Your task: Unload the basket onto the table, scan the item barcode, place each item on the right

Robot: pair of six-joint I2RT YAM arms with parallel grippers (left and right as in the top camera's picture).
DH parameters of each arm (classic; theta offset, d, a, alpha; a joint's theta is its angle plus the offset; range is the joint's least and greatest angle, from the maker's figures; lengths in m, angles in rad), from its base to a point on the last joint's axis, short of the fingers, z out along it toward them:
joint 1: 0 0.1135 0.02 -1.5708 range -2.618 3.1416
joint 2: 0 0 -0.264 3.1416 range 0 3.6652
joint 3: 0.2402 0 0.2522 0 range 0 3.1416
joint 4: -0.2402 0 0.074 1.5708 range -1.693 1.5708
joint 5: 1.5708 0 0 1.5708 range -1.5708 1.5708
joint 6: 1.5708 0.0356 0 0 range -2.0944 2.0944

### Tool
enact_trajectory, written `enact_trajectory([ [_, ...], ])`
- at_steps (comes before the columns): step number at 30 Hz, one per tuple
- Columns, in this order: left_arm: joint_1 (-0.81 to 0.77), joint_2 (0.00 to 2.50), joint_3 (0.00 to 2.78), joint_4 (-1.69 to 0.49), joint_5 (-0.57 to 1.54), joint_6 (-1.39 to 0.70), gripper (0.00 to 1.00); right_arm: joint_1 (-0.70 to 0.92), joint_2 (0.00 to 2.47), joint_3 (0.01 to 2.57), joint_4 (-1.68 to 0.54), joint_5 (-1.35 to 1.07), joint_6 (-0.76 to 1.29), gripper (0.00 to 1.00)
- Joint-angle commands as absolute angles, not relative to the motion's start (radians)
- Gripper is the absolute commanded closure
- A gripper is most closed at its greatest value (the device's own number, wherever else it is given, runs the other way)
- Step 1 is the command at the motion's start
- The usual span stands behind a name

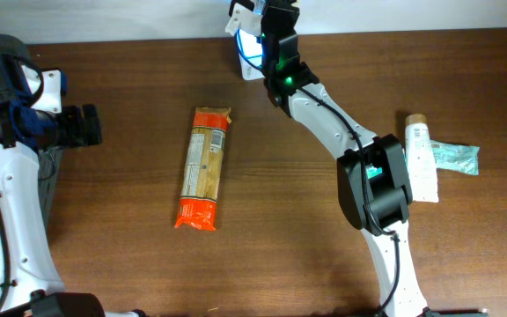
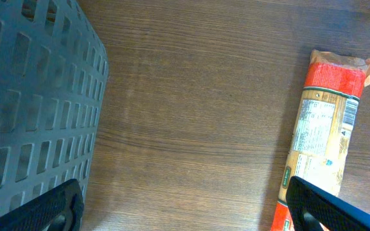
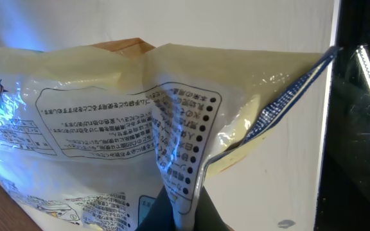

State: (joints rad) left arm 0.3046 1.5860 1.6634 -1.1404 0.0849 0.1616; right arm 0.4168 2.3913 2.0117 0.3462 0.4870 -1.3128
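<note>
The pale yellow printed packet will go down across the top of the white tube [image 1: 392,150], sticking out on the side facing the orange pasta pack, placed by my right gripper.
My right gripper [image 1: 265,37] is at the far edge of the table, shut on a pale yellow printed packet [image 1: 248,48]. In the right wrist view the jaws [image 3: 186,215] pinch a fold of that packet [image 3: 101,109], which hangs crumpled against a white wall with blue light across its text. I cannot make out a barcode on it. My left gripper [image 1: 93,125] is open at the table's left side, and its fingertips [image 2: 56,208] are spread wide over bare wood [image 2: 185,208] with nothing between them.
An orange pasta pack [image 1: 205,167] lies in the middle of the table, by my left gripper's right finger [image 2: 323,135]. A grey slotted basket [image 2: 37,109] stands at the left. A white tube [image 1: 421,158] and a teal packet [image 1: 458,158] lie at the right. A black panel [image 3: 361,115] borders the wall.
</note>
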Motion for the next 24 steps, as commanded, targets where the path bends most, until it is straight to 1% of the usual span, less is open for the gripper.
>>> enact_trajectory([
  [1,0.311,1.584,1.671,-1.139,0.085,0.174,0.01,0.398,2.378,2.030,0.363,0.481,-1.309,0.96],
  [20,0.311,1.584,1.671,-1.139,0.085,0.174,0.01,0.391,2.378,2.030,0.327,0.455,-1.304,0.96],
  [24,0.311,1.584,1.671,-1.139,0.085,0.174,0.01,0.391,2.378,2.030,0.388,0.455,-1.304,0.96],
])
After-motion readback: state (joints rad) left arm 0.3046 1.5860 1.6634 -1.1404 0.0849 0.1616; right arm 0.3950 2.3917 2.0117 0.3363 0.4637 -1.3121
